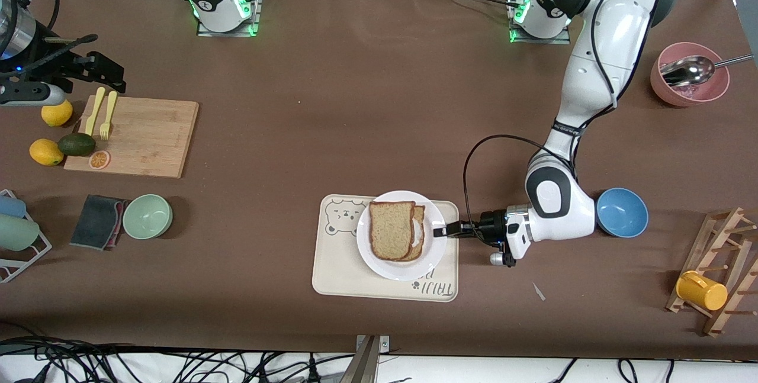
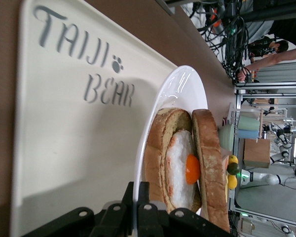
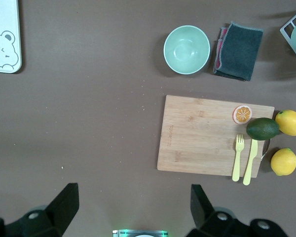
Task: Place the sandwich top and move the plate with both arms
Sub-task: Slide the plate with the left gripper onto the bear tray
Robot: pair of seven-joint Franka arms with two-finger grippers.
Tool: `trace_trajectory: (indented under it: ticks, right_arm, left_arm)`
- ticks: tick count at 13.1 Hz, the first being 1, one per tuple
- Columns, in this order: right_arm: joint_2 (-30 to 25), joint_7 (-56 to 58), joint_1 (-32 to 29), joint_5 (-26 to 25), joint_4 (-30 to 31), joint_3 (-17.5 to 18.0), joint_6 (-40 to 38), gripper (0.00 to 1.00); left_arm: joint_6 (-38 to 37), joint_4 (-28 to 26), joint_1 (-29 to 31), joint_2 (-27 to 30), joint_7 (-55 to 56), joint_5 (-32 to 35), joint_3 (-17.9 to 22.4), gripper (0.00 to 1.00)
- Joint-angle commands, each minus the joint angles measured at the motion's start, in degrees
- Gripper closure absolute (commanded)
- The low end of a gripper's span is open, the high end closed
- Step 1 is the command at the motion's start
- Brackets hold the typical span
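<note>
The robot's left gripper needs to release the white plate on the cream tray [image 1: 391,237] between the bear face and the printed lettering.
The plain bread slice, the sandwich top [image 1: 391,229], lies on a lower slice with a fried egg [image 2: 192,169] on the white plate [image 1: 401,267]. The plate is held just above the cream bear-printed tray [image 1: 334,258]. My left gripper [image 1: 441,231] lies low at the plate's edge toward the left arm's end and is shut on the rim. In the left wrist view its fingers [image 2: 140,190] pinch the plate [image 2: 180,86], with the sandwich top [image 2: 209,168] above the egg. My right gripper [image 3: 133,192] is open and empty, held high near the cutting board [image 3: 212,136]; it also shows in the front view [image 1: 98,69].
A blue bowl [image 1: 622,212] sits beside the left arm's wrist. A pink bowl with a spoon [image 1: 689,75] and a wooden rack with a yellow cup [image 1: 702,290] stand at the left arm's end. A green bowl [image 1: 147,215], a dark cloth [image 1: 98,220] and fruit lie near the cutting board [image 1: 139,136].
</note>
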State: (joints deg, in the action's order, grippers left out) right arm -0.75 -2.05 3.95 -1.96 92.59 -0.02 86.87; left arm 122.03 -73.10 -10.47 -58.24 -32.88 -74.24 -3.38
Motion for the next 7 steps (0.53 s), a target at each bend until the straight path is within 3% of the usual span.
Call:
trace_trajectory:
  ticks: [1, 7]
  right_arm:
    - [-0.83, 0.38, -0.26, 0.47, 0.58, 0.02, 0.49, 0.00]
    - [-0.83, 0.38, -0.26, 0.55, 0.40, 0.02, 0.49, 0.00]
  left_arm:
    - [0.92, 4.10, -0.34, -2.49, 0.10, -1.52, 0.13, 1.00]
    - [2.60, 4.98, -1.74, -4.43, -0.26, -1.52, 0.13, 1.00]
